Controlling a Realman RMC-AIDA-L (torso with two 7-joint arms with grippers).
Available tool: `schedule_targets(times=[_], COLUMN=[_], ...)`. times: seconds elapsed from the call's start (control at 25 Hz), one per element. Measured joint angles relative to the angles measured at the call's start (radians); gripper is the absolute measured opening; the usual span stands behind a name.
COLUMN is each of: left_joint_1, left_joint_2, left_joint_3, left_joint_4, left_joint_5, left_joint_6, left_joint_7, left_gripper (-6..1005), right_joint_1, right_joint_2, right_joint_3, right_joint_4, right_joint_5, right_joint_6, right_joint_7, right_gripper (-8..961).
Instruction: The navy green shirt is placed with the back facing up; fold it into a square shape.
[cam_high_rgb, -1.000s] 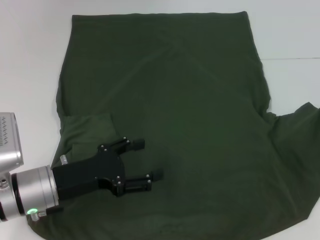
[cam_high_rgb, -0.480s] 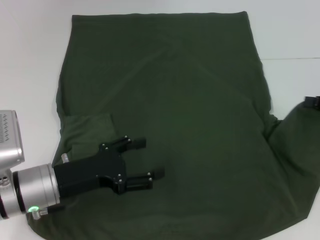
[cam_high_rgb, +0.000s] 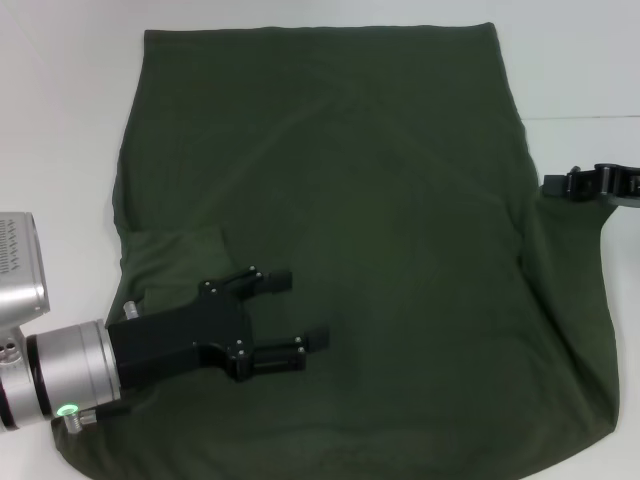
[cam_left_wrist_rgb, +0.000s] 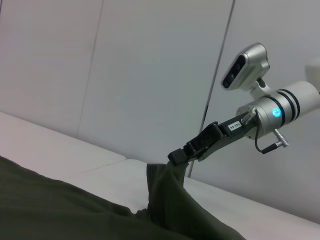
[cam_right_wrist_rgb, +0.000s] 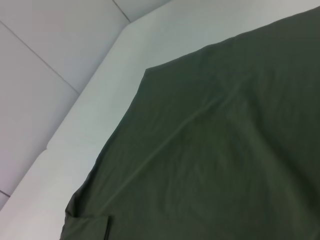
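Observation:
Next, my right gripper lays the end of the held sleeve down on the shirt's body (cam_high_rgb: 455, 226), across from the folded sleeve. The sleeve is now held lifted above the table.
The navy green shirt (cam_high_rgb: 350, 200) lies spread on the white table (cam_high_rgb: 60, 120), plain side up. Its left sleeve (cam_high_rgb: 175, 255) is folded inward onto the body. My left gripper (cam_high_rgb: 303, 310) hovers open over the shirt's near-left part with nothing between its fingers. At the right edge, my right gripper (cam_high_rgb: 556, 186) is shut on the right sleeve's fabric and holds it lifted above the table. The left wrist view shows that right gripper (cam_left_wrist_rgb: 180, 156) pinching the cloth, which hangs down from it (cam_left_wrist_rgb: 167, 200). In the right wrist view only the shirt (cam_right_wrist_rgb: 225, 150), table and wall show.
White table surface (cam_high_rgb: 580, 70) surrounds the shirt at the left, far side and right. A grey panelled wall (cam_left_wrist_rgb: 125, 75) stands behind the table. The shirt's near end (cam_high_rgb: 330, 465), at the shoulders, runs past the picture's lower edge.
The right gripper has come into view from the right, lifting the right sleeve off the table and carrying it inward. The left gripper has barely shifted.

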Motion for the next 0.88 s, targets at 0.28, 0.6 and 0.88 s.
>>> schedule_targets(times=[0.28, 0.6, 0.88], left_joint_1=[-0.003, -0.004, -0.003], left_joint_2=[-0.001, -0.003, -0.003], left_joint_3=[-0.002, -0.002, -0.001], left_joint_4=[-0.002, -0.004, -0.003], left_joint_5=[0.000, 0.000, 0.000], left_joint_6=[-0.002, 0.004, 0.003], left_joint_7=[-0.008, -0.024, -0.024], left_gripper=[919, 919, 918], right_joint_1=[-0.023, -0.098, -0.140], right_joint_2=[-0.009, -0.042, -0.054], right_joint_3=[0.009, 0.054, 0.065], right_joint_4=[-0.001, -0.003, -0.011], right_joint_5=[0.001, -0.001, -0.003], right_joint_6=[0.004, 0.067, 0.090], right_joint_7=[0.004, 0.027, 0.023], right_gripper=[5, 4, 4])
